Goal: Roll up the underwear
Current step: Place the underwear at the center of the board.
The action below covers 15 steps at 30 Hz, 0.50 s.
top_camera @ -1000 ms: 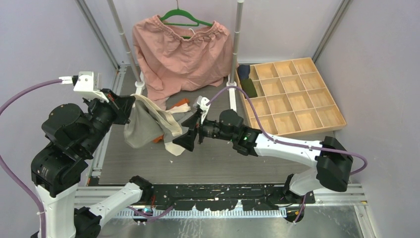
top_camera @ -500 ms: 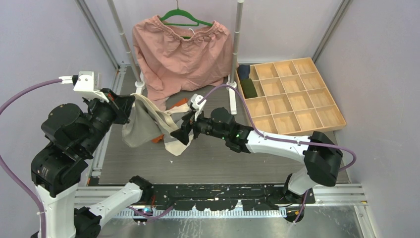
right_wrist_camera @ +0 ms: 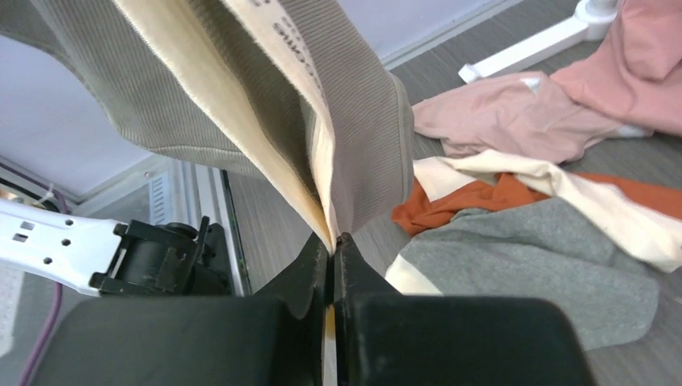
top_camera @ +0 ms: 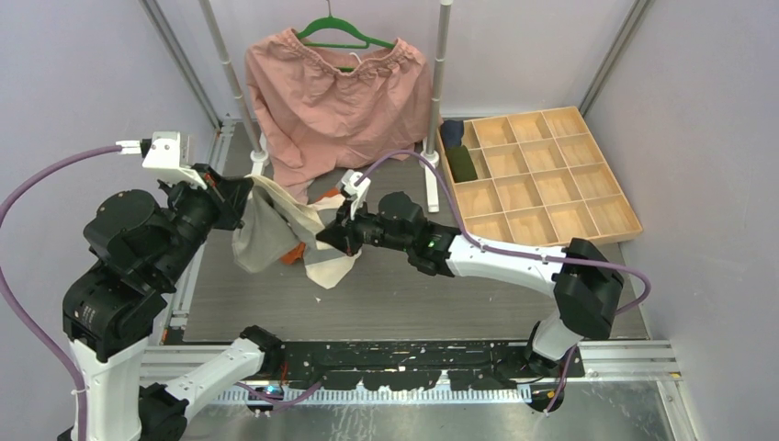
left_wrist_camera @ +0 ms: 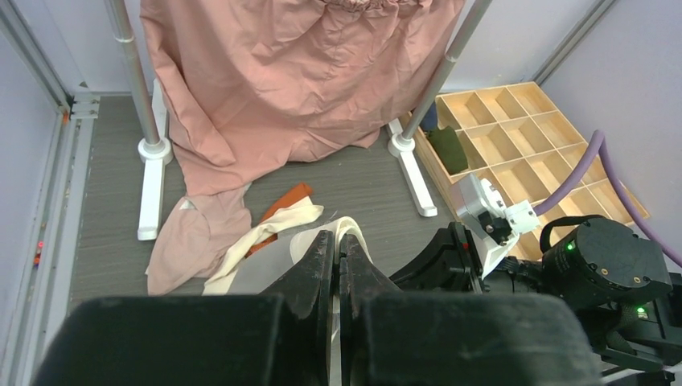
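Note:
My right gripper needs to let go of the grey ribbed underwear on bare mat (top_camera: 396, 280) between the cloth pile and the wooden tray.
A grey ribbed underwear (top_camera: 262, 241) with a cream waistband (top_camera: 296, 209) hangs stretched between both grippers above the grey mat. My left gripper (top_camera: 242, 197) is shut on one end of the band; in the left wrist view its jaws (left_wrist_camera: 338, 241) pinch cream cloth. At the other end my right gripper (top_camera: 331, 238) is shut on the band; the right wrist view shows that gripper (right_wrist_camera: 331, 240) holding the cream edge under the grey cloth (right_wrist_camera: 370, 137). On the mat lie dusty pink underwear (right_wrist_camera: 515, 117), an orange one (right_wrist_camera: 474, 197), a cream one (right_wrist_camera: 579, 201) and a grey one (right_wrist_camera: 547, 265).
A large salmon-pink garment (top_camera: 340, 101) on a green hanger (top_camera: 335, 32) hangs from a rack with two white-footed posts (top_camera: 434, 101). A wooden compartment tray (top_camera: 570, 241) at the right holds a dark green roll (top_camera: 462, 163) and a navy roll (top_camera: 451, 130).
My right gripper has moved left to the hanging underwear and gone from open to shut on its waistband. The left gripper has kept its hold, shifting only slightly.

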Motion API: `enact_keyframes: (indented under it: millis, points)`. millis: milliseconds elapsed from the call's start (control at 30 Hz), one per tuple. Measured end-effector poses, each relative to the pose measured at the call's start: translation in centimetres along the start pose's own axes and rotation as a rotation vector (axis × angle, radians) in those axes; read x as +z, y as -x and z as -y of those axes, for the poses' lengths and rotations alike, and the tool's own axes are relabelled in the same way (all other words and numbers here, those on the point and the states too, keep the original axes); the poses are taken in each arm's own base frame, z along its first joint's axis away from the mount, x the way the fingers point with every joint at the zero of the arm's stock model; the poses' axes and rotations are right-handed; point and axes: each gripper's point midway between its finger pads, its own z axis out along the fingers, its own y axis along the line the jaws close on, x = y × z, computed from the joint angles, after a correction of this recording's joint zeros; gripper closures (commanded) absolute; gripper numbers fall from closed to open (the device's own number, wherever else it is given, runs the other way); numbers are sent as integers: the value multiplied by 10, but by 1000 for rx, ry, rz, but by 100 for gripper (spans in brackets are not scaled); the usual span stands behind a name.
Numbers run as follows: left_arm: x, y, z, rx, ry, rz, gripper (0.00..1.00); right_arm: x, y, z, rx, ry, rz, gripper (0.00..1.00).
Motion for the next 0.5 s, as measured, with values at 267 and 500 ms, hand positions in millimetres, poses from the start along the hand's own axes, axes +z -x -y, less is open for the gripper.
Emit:
enact_keyframes:
  millis: [267,500]
  points:
    - [14,-28,1,7,-2,-73,99,-44,-5,20,-5,-161,-75,99]
    - [64,-116,19,-32,-71,-292,99,-132,11,44,-83,-418,-153,99]
